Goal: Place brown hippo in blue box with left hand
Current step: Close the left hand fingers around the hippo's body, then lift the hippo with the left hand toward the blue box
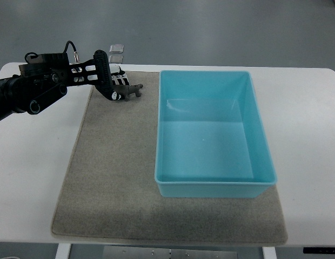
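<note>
Next, my left gripper lets go of the brown hippo above the bottom of the blue box near the box's far side (205,115), halfway between the box's left and right sides. The hippo is now low at the grey mat's far edge.
The brown hippo (133,91) is a small dark-brown toy at the far edge of the grey mat (113,178), just left of the blue box (265,162). My left hand (115,86), black and skeletal, reaches in from the left edge. Its fingers (104,70) curl around the hippo's left end, with one in front and others behind it. The hippo's right half sticks out toward the box and stays low, at or just above the mat. The blue box is an open, light-blue rectangular tub with nothing inside. The right arm does not show.
The mat lies on a white table (32,172), and the box stands on the mat's right half. Two small clear squares (116,52) lie on the floor beyond the table's far edge.
</note>
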You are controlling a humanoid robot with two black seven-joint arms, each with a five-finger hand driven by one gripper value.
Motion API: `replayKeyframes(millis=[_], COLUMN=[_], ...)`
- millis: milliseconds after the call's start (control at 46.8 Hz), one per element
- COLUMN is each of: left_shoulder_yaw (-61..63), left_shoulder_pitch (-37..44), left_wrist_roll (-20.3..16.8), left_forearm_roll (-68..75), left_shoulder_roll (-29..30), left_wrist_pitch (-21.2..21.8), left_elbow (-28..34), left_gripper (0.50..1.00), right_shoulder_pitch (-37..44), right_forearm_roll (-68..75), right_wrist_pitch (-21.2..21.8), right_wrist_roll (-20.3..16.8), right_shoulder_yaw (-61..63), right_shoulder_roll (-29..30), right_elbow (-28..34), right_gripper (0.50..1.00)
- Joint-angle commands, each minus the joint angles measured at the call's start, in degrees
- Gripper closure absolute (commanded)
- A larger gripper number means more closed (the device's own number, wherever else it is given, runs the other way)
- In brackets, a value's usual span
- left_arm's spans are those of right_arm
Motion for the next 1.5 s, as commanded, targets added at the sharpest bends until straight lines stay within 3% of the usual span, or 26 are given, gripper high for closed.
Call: replayKeyframes(millis=[0,449,663,812,983,1325,1475], left_shoulder_yaw=[-0.2,-2.2,-3.8,-3.9,-4.0,-4.0,-4.1], left_shoulder_pitch=[0.0,-0.5,-3.7,-6.1,-9.1,-15.6,-15.7], left_wrist_roll=[0.0,-0.6,-0.9,-0.8,-0.9,-0.6,0.1], left_forearm_roll=[-0.1,-3.9,-3.9,-3.8,-3.3,-2.6,-0.6], left_shoulder_roll=[0.1,2.4,9.6,11.2,13.5,12.9,10.9], left_wrist_pitch=[0.1,-0.8,-1.8,-4.2,-5.7,-9.6,-9.3], left_elbow=[0.1,-0.8,-9.0,-12.4,-20.7,-28.1,-32.0], left_gripper=[1.000,1.000,1.000,1.000,1.000,1.000,1.000], right_shoulder_pitch=[0.0,0.0,0.0,0.0,0.0,0.0,0.0], right_forearm_roll=[0.0,0.0,0.0,0.0,0.0,0.0,0.0], right_wrist_pitch=[0.0,0.0,0.0,0.0,0.0,0.0,0.0], right_wrist_roll=[0.0,0.0,0.0,0.0,0.0,0.0,0.1], right_shoulder_yaw=[0.0,0.0,0.0,0.0,0.0,0.0,0.0], right_shoulder_roll=[0.0,0.0,0.0,0.0,0.0,0.0,0.0], right_elbow=[0.1,0.0,0.1,0.1,0.1,0.0,0.1], right_gripper=[0.564,0.564,0.564,0.564,0.564,0.564,0.564])
